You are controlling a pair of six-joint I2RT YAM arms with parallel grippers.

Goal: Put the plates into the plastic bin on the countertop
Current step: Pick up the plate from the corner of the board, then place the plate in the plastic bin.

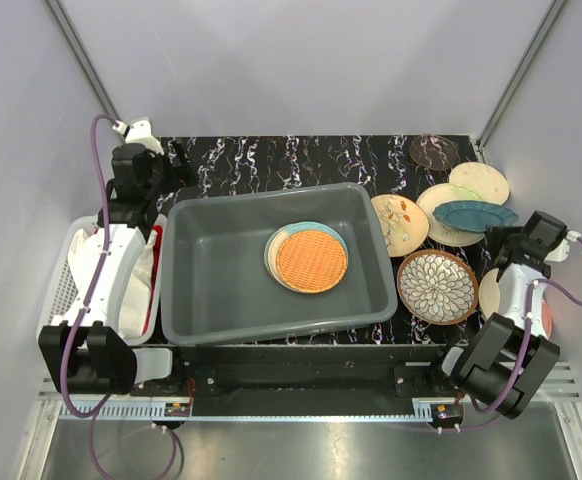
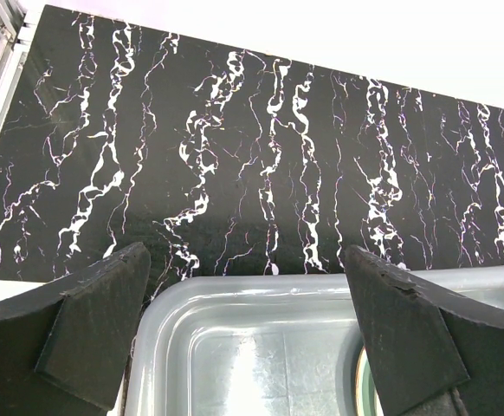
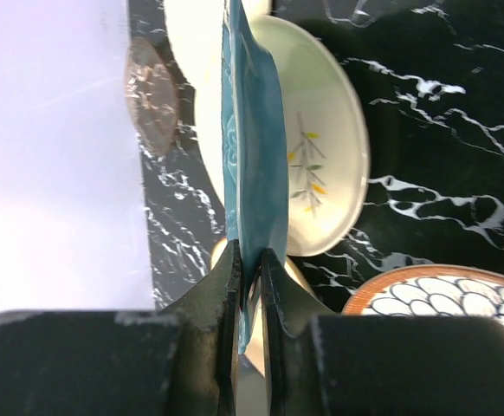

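Note:
Next, I release the teal plate from my right gripper on top of the orange woven plate (image 1: 309,256) in the grey plastic bin.
The grey plastic bin (image 1: 261,202) sits mid-countertop (image 1: 301,160) and holds an orange woven plate (image 1: 311,259) stacked on other plates. My right gripper (image 1: 508,236) (image 3: 249,260) is shut on the rim of a teal plate (image 1: 474,215) (image 3: 252,139), above a cream plate (image 1: 443,205). Nearby lie a leaf-sprig plate (image 1: 400,224) (image 3: 321,147), a brown petal-patterned plate (image 1: 437,286) (image 3: 447,295), a cream speckled plate (image 1: 481,180) and a dark plate (image 1: 433,151) (image 3: 152,91). My left gripper (image 1: 181,165) (image 2: 248,253) hangs open over the bin's far left corner (image 2: 261,290), holding nothing.
A white mesh basket (image 1: 71,265) with cloth (image 1: 131,275) stands left of the bin, under my left arm. Another plate (image 1: 490,295) is partly hidden beneath my right arm. White walls close in the back and both sides.

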